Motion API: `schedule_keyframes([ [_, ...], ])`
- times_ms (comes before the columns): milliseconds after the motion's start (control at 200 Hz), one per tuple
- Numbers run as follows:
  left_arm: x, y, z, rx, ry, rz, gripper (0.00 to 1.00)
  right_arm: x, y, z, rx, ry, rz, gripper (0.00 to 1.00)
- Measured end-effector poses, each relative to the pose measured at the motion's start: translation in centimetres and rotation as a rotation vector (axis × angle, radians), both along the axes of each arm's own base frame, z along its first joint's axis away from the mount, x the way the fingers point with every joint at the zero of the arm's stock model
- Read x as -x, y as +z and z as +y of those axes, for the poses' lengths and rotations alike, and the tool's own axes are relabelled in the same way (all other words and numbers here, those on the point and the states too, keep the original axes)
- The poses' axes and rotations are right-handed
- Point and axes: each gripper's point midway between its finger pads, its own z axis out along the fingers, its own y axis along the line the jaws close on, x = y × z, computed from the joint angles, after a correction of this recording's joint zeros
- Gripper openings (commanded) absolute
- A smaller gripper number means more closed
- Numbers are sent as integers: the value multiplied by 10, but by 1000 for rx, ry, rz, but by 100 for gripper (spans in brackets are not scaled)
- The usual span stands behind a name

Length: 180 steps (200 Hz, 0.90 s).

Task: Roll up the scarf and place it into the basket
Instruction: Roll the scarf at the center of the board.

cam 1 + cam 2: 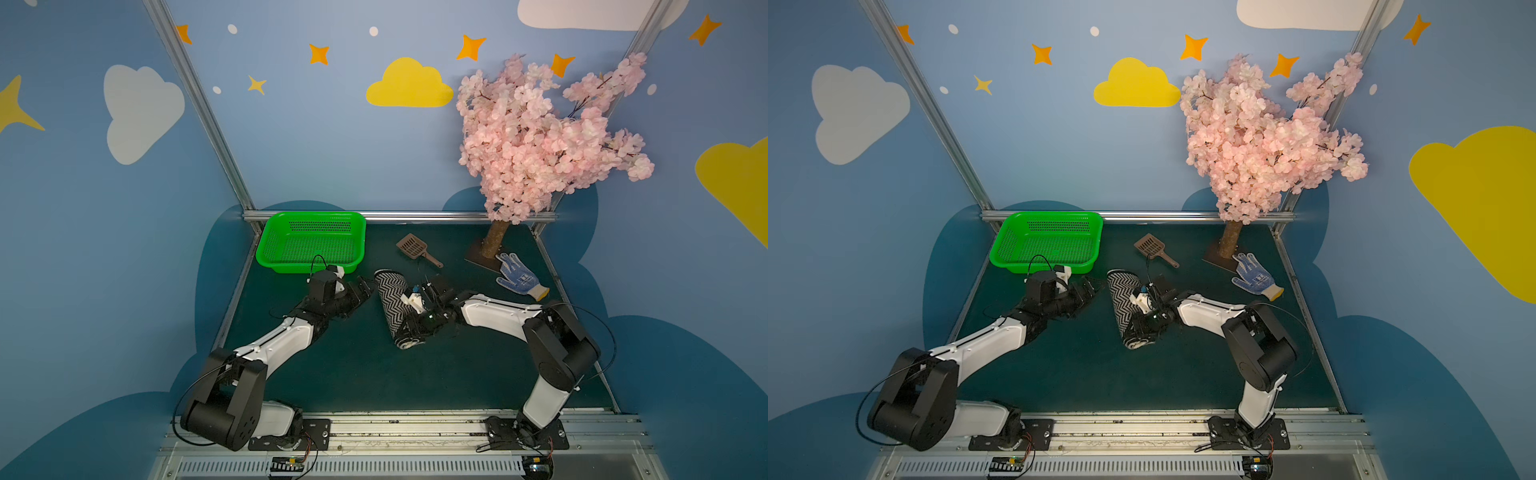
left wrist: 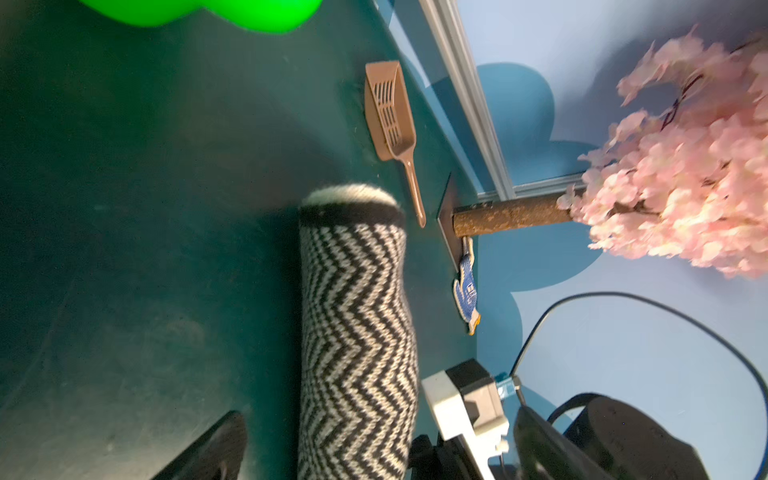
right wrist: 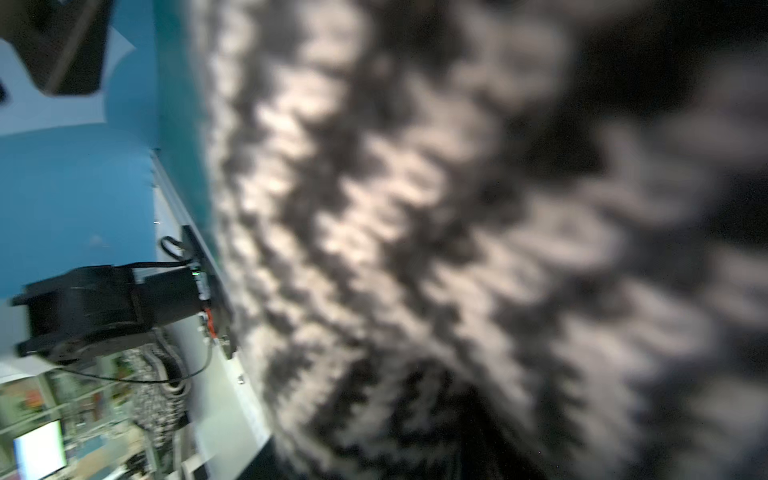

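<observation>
My right gripper is at the rolled scarf. Next, my left gripper will close around the middle of the rolled scarf [image 1: 394, 299] [image 2: 357, 320], between its far end and my right gripper.
The scarf [image 1: 390, 299] [image 1: 1126, 301] is rolled into a zigzag-patterned cylinder that lies on the dark green table, in front of and to the right of the basket. My right gripper [image 1: 406, 330] [image 1: 1142, 329] is shut on the near part of the roll, and blurred knit [image 3: 415, 228] fills the right wrist view. To the left of the roll's far part, my left gripper [image 1: 368, 289] [image 1: 1095, 289] stands open, close to the cloth and holding nothing. One of its fingers [image 2: 208, 446] shows beside the scarf [image 2: 357, 332]. The green basket [image 1: 316, 215] [image 1: 1050, 215] sits at the back left with nothing in it.
A brown slotted scoop [image 1: 415, 248] lies behind the roll. A blue-dotted glove [image 1: 519, 276] rests at the right, next to the base of a pink blossom tree [image 1: 540, 137]. Metal frame rails border the table.
</observation>
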Motion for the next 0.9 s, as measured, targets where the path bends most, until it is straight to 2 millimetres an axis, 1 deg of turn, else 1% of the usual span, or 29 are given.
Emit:
schedule_keyframes([
  [130,14,-20,-12,-29,-52,33,100,0,-1,-3,-105,-46,77,45],
  [310,15,-43,-29,-52,-102,57,100,-4,2,-10,-175,-81,129,46],
  [456,4,-59,-44,-59,-136,58,100,-7,3,-16,-200,-93,158,46],
  [591,-8,-63,-62,-43,-177,1,100,-13,-1,-23,-228,-108,196,46],
  [721,-14,-68,-77,-9,-210,-55,100,-15,-4,-29,-251,-113,227,46],
  [836,-23,-75,-87,24,-227,-78,100,-16,-5,-32,-265,-114,242,47],
  [901,-27,-75,-92,44,-234,-103,100,-17,-5,-33,-269,-113,244,47],
])
